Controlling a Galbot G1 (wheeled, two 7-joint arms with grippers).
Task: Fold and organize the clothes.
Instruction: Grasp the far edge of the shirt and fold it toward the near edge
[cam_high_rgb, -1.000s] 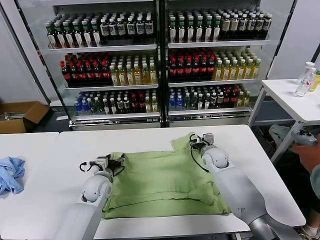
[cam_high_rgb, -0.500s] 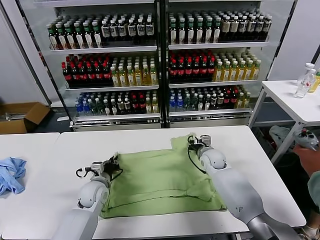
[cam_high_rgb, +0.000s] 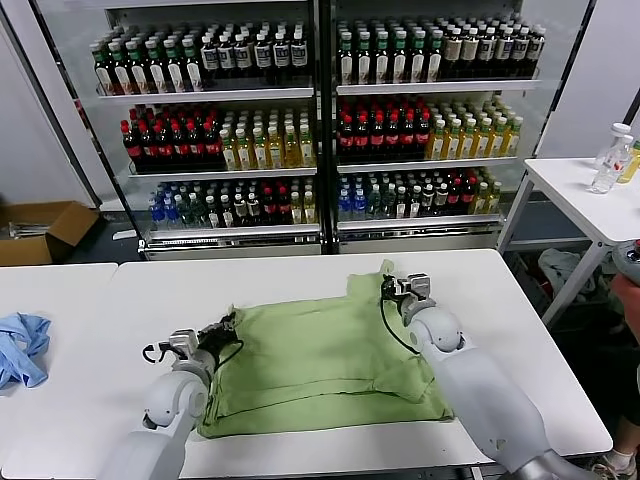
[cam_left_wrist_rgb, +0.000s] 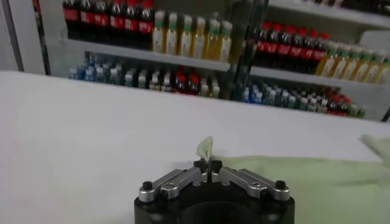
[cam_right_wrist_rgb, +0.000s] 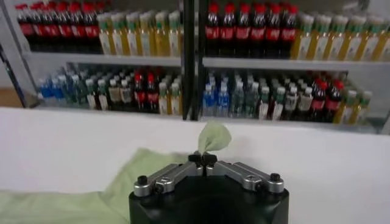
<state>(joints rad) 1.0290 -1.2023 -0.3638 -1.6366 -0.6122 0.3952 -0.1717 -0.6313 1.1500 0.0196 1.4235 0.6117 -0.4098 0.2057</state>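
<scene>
My left gripper has the green shirt's far corner. I should let go of it with that gripper on the shirt's side edge (cam_high_rgb: 212, 372), short of the long crease, on its far side.
The clothes (cam_high_rgb: 320, 360), a pale green shirt, lie mostly flat on the white table (cam_high_rgb: 300, 275) in the head view. My left gripper (cam_high_rgb: 226, 327) is shut on the shirt's far left corner; in the left wrist view (cam_left_wrist_rgb: 208, 164) a small flap of green cloth (cam_left_wrist_rgb: 205, 148) sticks up between the closed jaws. My right gripper (cam_high_rgb: 388, 288) is shut on the far right corner; in the right wrist view (cam_right_wrist_rgb: 202, 159) a fold of green fabric (cam_right_wrist_rgb: 213, 137) rises from the pinched jaws. Both corners are lifted slightly off the table.
A glass-door cooler (cam_high_rgb: 320, 120) full of bottles stands behind the table. A blue cloth (cam_high_rgb: 20, 345) lies on the table to the left. A cardboard box (cam_high_rgb: 40, 232) sits on the floor at far left. A side table with bottles (cam_high_rgb: 612, 160) is at right.
Both grippers have closed on the shirt's far corners. The left gripper has slid slightly toward me and leftward; the shirt's far edge has been pulled a little straighter.
</scene>
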